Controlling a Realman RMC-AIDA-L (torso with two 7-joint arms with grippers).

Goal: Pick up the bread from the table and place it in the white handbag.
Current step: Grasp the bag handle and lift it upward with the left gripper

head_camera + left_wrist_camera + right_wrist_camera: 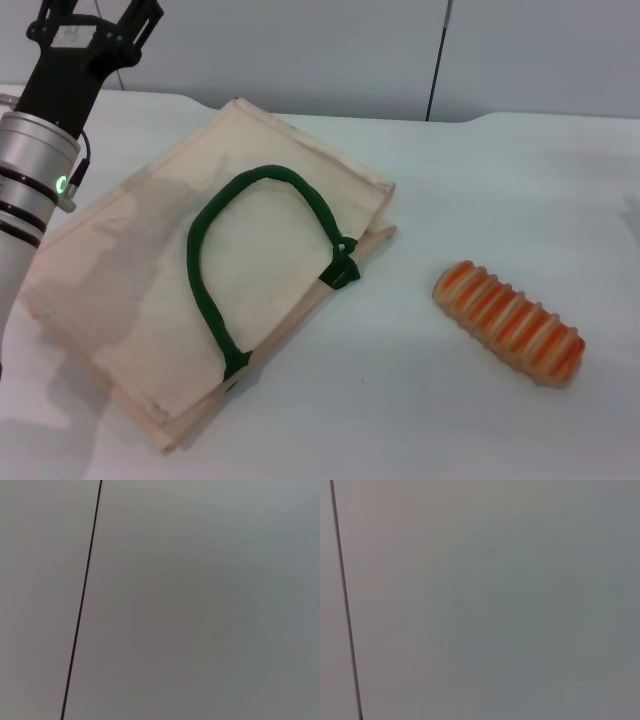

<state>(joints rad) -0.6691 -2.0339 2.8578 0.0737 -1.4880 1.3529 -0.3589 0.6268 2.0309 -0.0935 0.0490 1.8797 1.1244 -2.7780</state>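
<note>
Next, I close my left gripper on the curved middle (221, 194) of the white handbag's dark green rope handle, because lifting it opens the bag.
The bread (508, 322), a tan loaf with orange-red cross stripes, lies on the white table (400, 420) at the right. The white handbag (210, 270) lies flat at the left centre, with its dark green rope handle (205, 285) looped on top and its opening toward the bread. My left gripper (95, 12) is raised at the far left, above the bag's far corner and well away from the bread; its tips are cut off by the head view's edge. The right gripper is out of view. Both wrist views show neither bag nor bread.
A grey wall with a dark vertical seam (437, 60) stands behind the table; the same kind of seam shows in the left wrist view (82, 600) and the right wrist view (345, 600). Bare tabletop lies between bag and bread.
</note>
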